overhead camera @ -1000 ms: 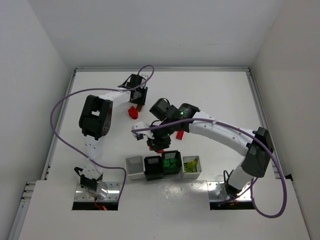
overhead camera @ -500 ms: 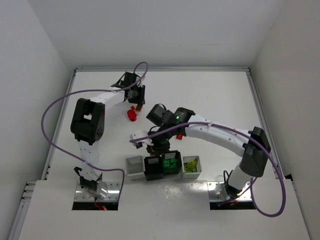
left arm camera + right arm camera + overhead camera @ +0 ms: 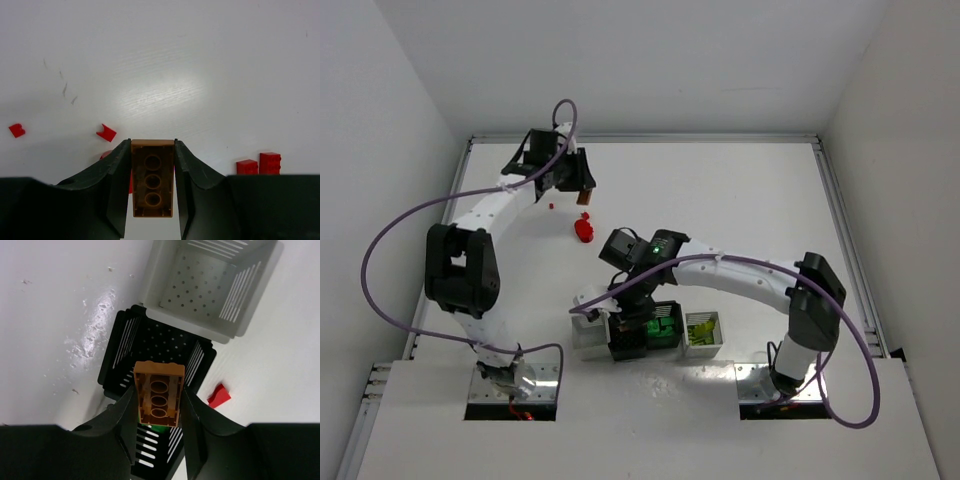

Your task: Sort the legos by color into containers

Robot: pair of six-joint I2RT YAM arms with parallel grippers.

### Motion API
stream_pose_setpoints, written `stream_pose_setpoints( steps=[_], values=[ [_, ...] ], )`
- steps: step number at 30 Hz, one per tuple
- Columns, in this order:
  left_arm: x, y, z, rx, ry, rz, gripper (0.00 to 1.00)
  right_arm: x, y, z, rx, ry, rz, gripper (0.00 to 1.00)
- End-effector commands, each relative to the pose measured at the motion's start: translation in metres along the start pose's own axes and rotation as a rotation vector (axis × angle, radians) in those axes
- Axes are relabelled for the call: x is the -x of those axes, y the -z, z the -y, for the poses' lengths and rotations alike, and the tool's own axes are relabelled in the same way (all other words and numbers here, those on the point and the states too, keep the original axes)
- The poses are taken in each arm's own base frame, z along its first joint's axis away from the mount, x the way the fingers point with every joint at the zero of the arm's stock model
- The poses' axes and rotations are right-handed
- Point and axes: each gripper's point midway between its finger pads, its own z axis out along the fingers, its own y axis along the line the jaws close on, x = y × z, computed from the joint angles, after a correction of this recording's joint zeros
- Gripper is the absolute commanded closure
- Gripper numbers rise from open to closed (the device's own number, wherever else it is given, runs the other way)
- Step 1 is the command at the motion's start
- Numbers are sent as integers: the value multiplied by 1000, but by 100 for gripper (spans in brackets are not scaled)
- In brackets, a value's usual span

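Observation:
Next, my left gripper lets go of the orange-brown lego inside the black container (image 3: 627, 337) next to the bare white bin.
My left gripper (image 3: 152, 146) is shut on an orange-brown lego (image 3: 152, 178), held above the table at the back left (image 3: 584, 184). Red legos lie around it: two blocks (image 3: 264, 164) to the right, small bits (image 3: 106, 132) to the left, and a cluster (image 3: 585, 230) in the top view. My right gripper (image 3: 159, 396) is shut on another orange-brown lego (image 3: 159, 400), hanging over the left black container (image 3: 155, 352). The containers (image 3: 588, 338) stand in a row; green legos (image 3: 663, 325) fill the second black one, yellow-green legos (image 3: 703, 333) the right white one.
The left white bin (image 3: 210, 285) looks bare inside. A red piece (image 3: 218, 395) lies on the table beside the black bins. Purple cables loop off both arms. White walls close the table at the back and sides.
The left arm has swung back and to the left with its brick, away from the red cluster. The right arm has moved nearer and left, bringing its brick over the bins.

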Motion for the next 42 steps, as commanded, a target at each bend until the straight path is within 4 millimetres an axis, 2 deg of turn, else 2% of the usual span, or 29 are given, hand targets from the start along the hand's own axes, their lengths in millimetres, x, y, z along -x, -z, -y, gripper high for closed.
stream_pose_setpoints(
  steps=[1, 4, 5, 7, 8, 9, 13, 14, 16, 17, 18, 19, 21, 22, 24, 26, 27, 29, 30, 31, 32, 33, 34, 35, 36, 37, 39, 40, 42],
  values=[
    [9, 26, 5, -38, 20, 43, 86, 21, -1, 2, 5, 10, 44, 98],
    [3, 36, -3, -29, 25, 44, 86, 20, -12, 3, 5, 1, 24, 85],
    [6, 44, 1, -41, 20, 58, 86, 24, -8, 8, -18, 9, 24, 77],
    [3, 50, -2, -35, 24, 64, 86, 25, -11, 14, -24, -5, 18, 69],
    [-4, 52, -3, -32, 19, 53, 86, 30, -9, 15, -38, -3, 18, 64],
    [-6, 53, -3, -33, 17, 59, 86, 39, -5, 20, -59, -19, 40, 54],
    [-15, 71, 2, -59, 4, 73, 86, 40, 3, 26, -107, -28, 26, 37],
    [-24, 72, 6, -87, 7, 54, 86, 36, 10, 27, -132, -30, 3, 32],
    [-28, 77, 13, -126, -7, 49, 86, 36, 23, 27, -168, -25, -9, 22],
    [-24, 84, 19, -148, -17, 66, 86, 34, 28, 27, -181, -27, -23, 22],
    [-35, 85, 24, -184, -12, 44, 86, 32, 41, 36, -234, -49, -32, 21],
    [-37, 89, 28, -207, -25, 43, 86, 35, 54, 38, -275, -108, -11, 21],
    [-48, 100, 41, -274, -30, 34, 86, 29, 83, 62, -441, -200, -9, 21],
    [-53, 104, 44, -295, -30, 28, 86, 27, 95, 67, -491, -237, 2, 21],
    [-70, 114, 56, -356, -44, 9, 86, 7, 119, 71, -584, -284, -26, 22],
    [-85, 119, 63, -394, -69, -6, 86, -19, 129, 60, -609, -346, -78, 22],
    [-101, 121, 65, -423, -56, -36, 86, -35, 138, 61, -639, -399, -85, 22],
    [-109, 133, 75, -466, -76, -23, 86, -60, 145, 57, -679, -513, -87, 22],
    [-118, 137, 81, -499, -95, -27, 86, -71, 155, 57, -713, -561, -81, 22],
    [-121, 142, 87, -521, -107, -23, 86, -95, 162, 61, -736, -647, -98, 22],
    [-120, 153, 95, -551, -140, 2, 86, -105, 167, 63, -756, -704, -92, 22],
    [-126, 159, 108, -595, -165, -6, 86, -119, 166, 56, -735, -758, -115, 21],
    [-132, 164, 116, -625, -182, -11, 86, -139, 162, 54, -697, -831, -119, 18],
    [-139, 167, 123, -647, -197, -20, 86, -149, 156, 51, -663, -881, -121, 18],
    [-143, 175, 140, -700, -253, -10, 86, -151, 152, 46, -626, -919, -95, 17],
    [-152, 178, 147, -725, -267, -27, 86, -163, 149, 44, -600, -967, -102, 15],
    [-159, 181, 161, -765, -312, -36, 86, -165, 145, 43, -553, -1003, -81, 14],
    [-168, 187, 174, -803, -352, -46, 86, -172, 149, 47, -558, -1042, -69, 14],
    [-181, 193, 191, -858, -423, -56, 86, -173, 149, 52, -522, -1072, -51, 13]
  ],
)
